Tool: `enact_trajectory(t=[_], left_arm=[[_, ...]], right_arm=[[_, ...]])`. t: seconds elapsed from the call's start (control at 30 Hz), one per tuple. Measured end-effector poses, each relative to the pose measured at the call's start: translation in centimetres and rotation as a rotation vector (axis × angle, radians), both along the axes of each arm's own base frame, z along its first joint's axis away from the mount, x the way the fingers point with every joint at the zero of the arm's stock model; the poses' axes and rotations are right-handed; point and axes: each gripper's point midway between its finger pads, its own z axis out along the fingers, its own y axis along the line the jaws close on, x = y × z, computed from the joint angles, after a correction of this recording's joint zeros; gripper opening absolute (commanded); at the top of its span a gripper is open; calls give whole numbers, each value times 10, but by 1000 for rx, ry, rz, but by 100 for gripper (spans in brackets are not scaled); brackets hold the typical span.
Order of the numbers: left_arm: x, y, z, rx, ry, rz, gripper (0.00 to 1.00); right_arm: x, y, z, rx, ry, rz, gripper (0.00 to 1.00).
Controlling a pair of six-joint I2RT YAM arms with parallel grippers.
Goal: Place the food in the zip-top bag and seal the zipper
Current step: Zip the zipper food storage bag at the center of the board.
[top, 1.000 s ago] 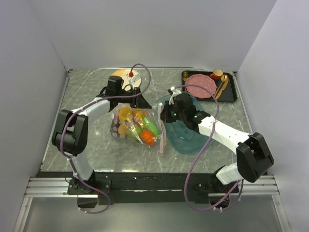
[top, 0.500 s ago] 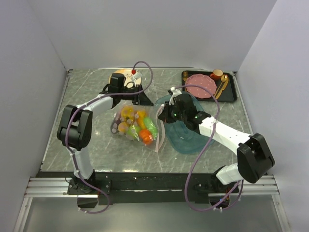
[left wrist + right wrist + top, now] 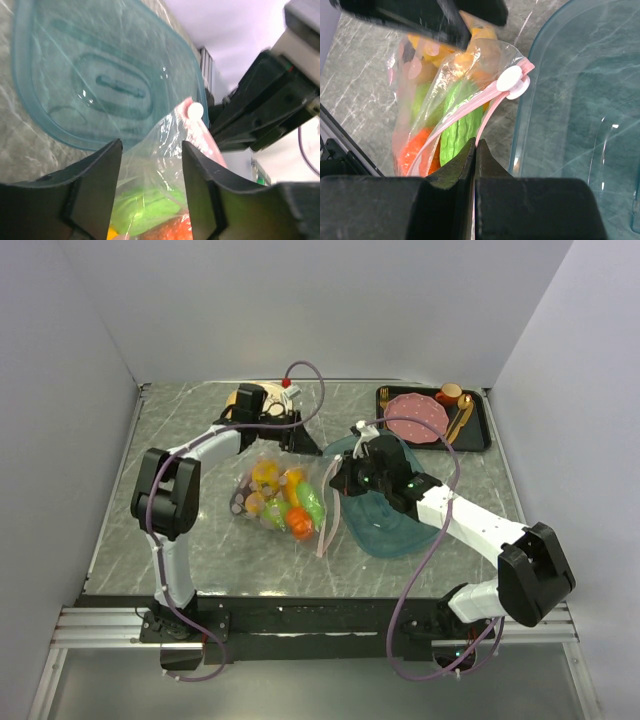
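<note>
The robot's right gripper holds the pink zipper below the white slider, so its left gripper should pinch the loose film (image 3: 156, 146) before the right gripper takes the slider.
The clear zip-top bag (image 3: 300, 476) lies on the table and holds the food (image 3: 282, 502): yellow, green and orange pieces. In the right wrist view a green cucumber (image 3: 457, 125) and an orange piece show through the film. My right gripper (image 3: 338, 483) (image 3: 475, 142) is shut on the pink zipper (image 3: 465, 107) just below its white slider (image 3: 511, 80). My left gripper (image 3: 304, 444) (image 3: 151, 146) is open at the bag's far corner, with loose bag film (image 3: 160, 165) between its spread fingers. The slider (image 3: 195, 110) also shows there.
A teal oval tray (image 3: 395, 530) lies right of the bag, under my right arm. A black tray with a pink plate (image 3: 432, 418) sits at the back right. A round tan disc (image 3: 240, 396) lies at the back, behind my left wrist.
My left arm has moved toward the back and a little right, its gripper still at the bag's far corner. The bag has shifted slightly. My right gripper has kept its hold on the zipper.
</note>
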Motion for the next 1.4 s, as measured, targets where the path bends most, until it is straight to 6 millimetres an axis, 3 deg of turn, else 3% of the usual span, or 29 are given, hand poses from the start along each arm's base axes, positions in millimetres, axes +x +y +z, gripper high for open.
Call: enact_trajectory(t=[0.27,0.53,0.63,0.77,0.87,0.93,1.0,1.03,1.07,1.1,1.2,1.27,1.4], left_arm=[[-17,-7,-3,-20,8,-83,63],[-23,-13,-5,-22,12,-118,56],[-27,-14,-8,-20,10,-127,41],[-37,-11,-24,-3,47,-124,13],[-44,-8,-33,8,89,-108,1],[-44,-8,-32,10,95,-94,1],[-42,-8,-28,14,83,-73,1],[-41,-8,-24,15,75,-61,1],[-39,-8,-21,17,65,-48,1],[-37,-8,-17,18,57,-35,1],[-35,-7,-6,28,30,8,1],[-32,-6,0,35,13,35,1],[-29,-5,13,41,-22,76,1]], right_arm=[[0,0,0,-2,-3,3,0],[1,-1,0,-4,-4,-2,0],[2,-2,0,-8,-6,-11,0],[3,-3,-1,-8,-4,-24,1],[3,-3,-1,-6,3,-30,5],[2,-4,-2,-5,9,-35,10],[3,-4,-3,-3,13,-45,22],[3,-5,-2,-2,13,-53,29],[4,-6,-2,-3,11,-62,48],[5,-7,-1,-3,9,-73,53],[7,-14,4,-1,4,-109,56],[7,-21,9,4,-8,-133,64],[5,-40,28,33,-43,-200,60]])
